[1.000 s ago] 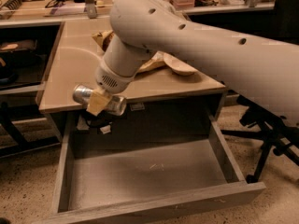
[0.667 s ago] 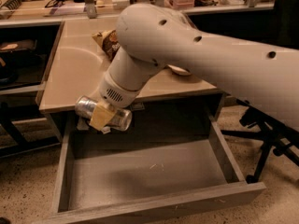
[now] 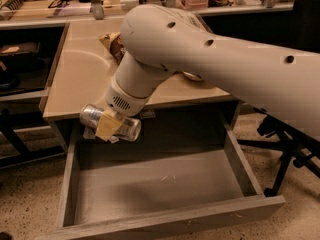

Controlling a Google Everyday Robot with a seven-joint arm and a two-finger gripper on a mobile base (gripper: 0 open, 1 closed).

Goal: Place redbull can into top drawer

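My gripper will go mid-depth on the top drawer's bare bottom [image 3: 133, 179], toward the drawer's side away from the chair. It will let go of the redbull can, now held at the counter's front edge, there.
My gripper [image 3: 109, 126] is shut on the redbull can [image 3: 95, 117], a slim silver can held lying sideways. One yellowish finger [image 3: 108, 124] crosses the can's middle. The can hangs at the counter's front edge, above the back left part of the top drawer [image 3: 160, 186]. The drawer is pulled fully out, grey wood with a smooth bare bottom. My big white arm reaches in from the right and hides much of the counter.
The tan counter [image 3: 82, 74] holds a brown and cream snack bag [image 3: 114, 44] behind my arm and a bowl edge [image 3: 192, 76] under it. Cluttered shelves stand at the back. A black chair base [image 3: 285, 159] stands at the right on the speckled floor.
My gripper has carried the can forward and slightly down, from over the counter's front edge to above the drawer's back left. The arm has swung forward with it.
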